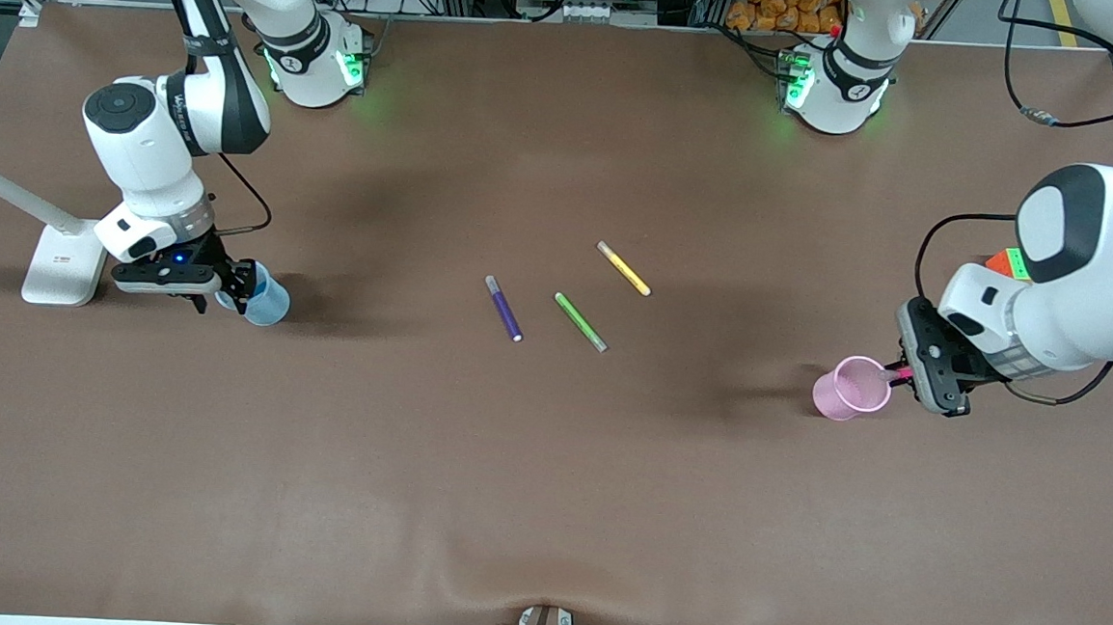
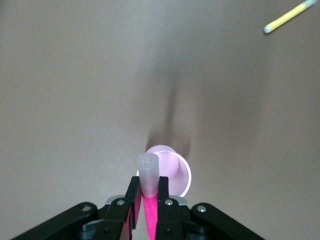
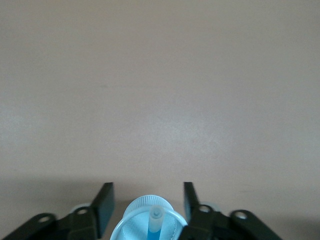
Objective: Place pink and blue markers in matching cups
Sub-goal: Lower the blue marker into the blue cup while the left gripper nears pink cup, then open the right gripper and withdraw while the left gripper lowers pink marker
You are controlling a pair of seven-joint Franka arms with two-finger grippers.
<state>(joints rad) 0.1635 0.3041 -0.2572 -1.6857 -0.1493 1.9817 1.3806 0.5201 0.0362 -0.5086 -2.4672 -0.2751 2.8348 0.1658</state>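
Observation:
I will release the pink marker from my left gripper inside the pale pink cup [image 1: 856, 390] [image 2: 173, 172], so it is left leaning on the cup's side.
My left gripper [image 1: 912, 375] [image 2: 148, 192] is shut on the pink marker [image 1: 899, 375] [image 2: 150, 215]. The marker's paler end [image 2: 148, 172] points over the rim of the pale pink cup [image 1: 851, 389] [image 2: 175, 167], at the left arm's end of the table. At the right arm's end, the blue marker [image 3: 156, 222] stands inside the pale blue cup [image 1: 265, 301] [image 3: 127, 227]. My right gripper [image 1: 234, 288] [image 3: 146, 200] is open just above that cup, its fingers [image 3: 102, 205] apart on either side of the marker and not touching it.
Three other markers lie mid-table: dark purple [image 1: 504, 307], green [image 1: 580, 321] and yellow [image 1: 623, 267] [image 2: 290, 15]. A white stand base [image 1: 62, 263] sits at the table's edge beside the right arm.

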